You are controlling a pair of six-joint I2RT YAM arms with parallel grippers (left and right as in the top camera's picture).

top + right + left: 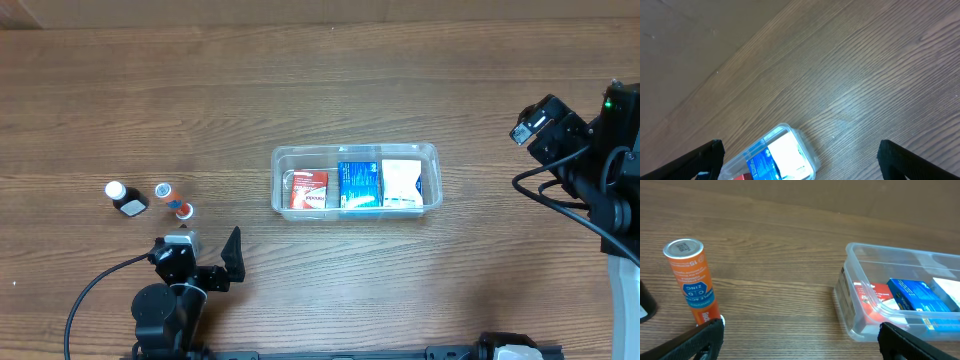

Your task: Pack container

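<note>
My left gripper will go to the orange tube next. It should then close on its upper end point(167, 195) point(689, 269), just below the silver top of the tube.
The clear plastic container point(355, 151) sits mid-table. It holds a red box point(309, 189), a blue box point(359, 184) and a white box point(402, 183) side by side. It also shows in the left wrist view point(900, 255) and the right wrist view point(807, 150). An orange tube point(172, 198) stands upright left of the container, and it appears beside my left finger in the left wrist view point(692, 282). My left gripper point(210, 248) is open and empty, low over the table in front of the tube. My right gripper point(540, 125) is open and empty, high at the far right.
A small black bottle with a white cap point(125, 199) stands left of the orange tube, and its edge shows in the left wrist view point(644, 305). Bare wooden tabletop surrounds the container.
</note>
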